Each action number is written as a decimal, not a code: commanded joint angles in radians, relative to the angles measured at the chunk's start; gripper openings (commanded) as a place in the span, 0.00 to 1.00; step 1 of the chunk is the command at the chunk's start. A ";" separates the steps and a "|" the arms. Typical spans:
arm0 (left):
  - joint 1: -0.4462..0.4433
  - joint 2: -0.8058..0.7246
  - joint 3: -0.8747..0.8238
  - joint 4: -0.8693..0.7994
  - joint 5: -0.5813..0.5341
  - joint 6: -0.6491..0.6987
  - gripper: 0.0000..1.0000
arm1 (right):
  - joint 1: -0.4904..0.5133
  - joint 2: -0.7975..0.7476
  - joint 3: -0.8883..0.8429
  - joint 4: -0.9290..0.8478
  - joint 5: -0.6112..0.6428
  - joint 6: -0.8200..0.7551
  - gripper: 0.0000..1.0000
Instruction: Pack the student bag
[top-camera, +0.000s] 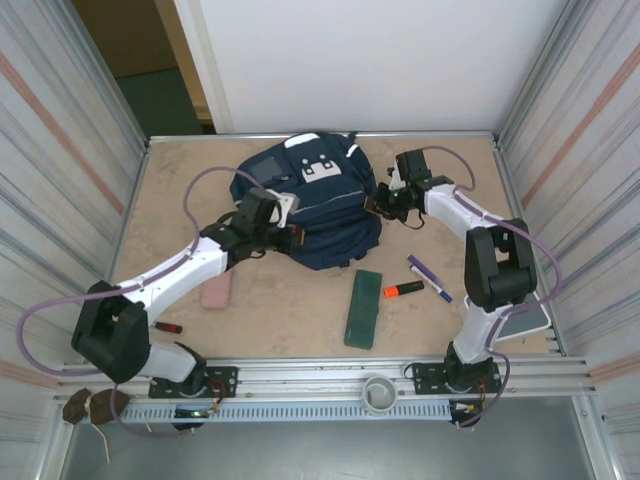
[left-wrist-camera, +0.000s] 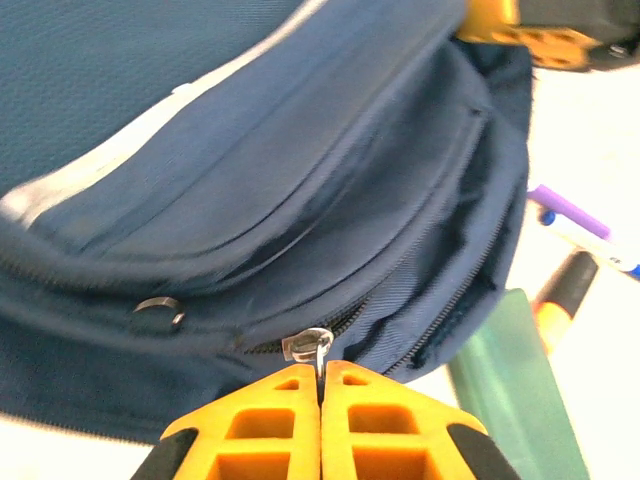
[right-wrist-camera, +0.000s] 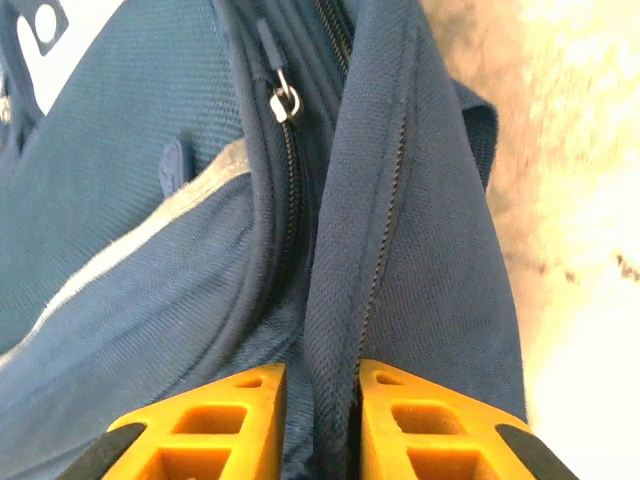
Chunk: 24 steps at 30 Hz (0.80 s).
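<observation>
My left gripper is going to release the metal zipper pull at the navy student bag's side edge (top-camera: 260, 226), below its grey panel.
The navy student bag (top-camera: 330, 222) lies at the back middle of the table, white patch upward. My left gripper (top-camera: 290, 238) is at its front left side. In the left wrist view it (left-wrist-camera: 322, 372) is shut on the metal zipper pull (left-wrist-camera: 310, 346) of a front pocket of the bag (left-wrist-camera: 250, 150); the zip beyond the pull gapes open. My right gripper (top-camera: 378, 205) is at the bag's right side. In the right wrist view it (right-wrist-camera: 322, 378) pinches a raised fold of the bag's zipper edge (right-wrist-camera: 350, 300). Another zipper pull (right-wrist-camera: 284, 102) lies further up.
In front of the bag lie a flat green case (top-camera: 363, 308), an orange highlighter (top-camera: 404, 289) and a purple pen (top-camera: 428, 277). A pink block (top-camera: 216, 290) and a small red item (top-camera: 168, 327) lie near the left arm. Walls ring the table.
</observation>
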 joint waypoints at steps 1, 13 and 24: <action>-0.034 0.067 0.096 0.084 0.050 -0.029 0.00 | -0.022 -0.009 0.056 -0.077 0.023 -0.060 0.38; -0.077 0.176 0.185 0.099 0.079 -0.029 0.00 | 0.035 -0.266 -0.270 0.072 0.046 0.068 0.73; -0.084 0.129 0.108 0.053 0.012 0.009 0.00 | 0.071 -0.149 -0.231 0.120 0.147 0.058 0.26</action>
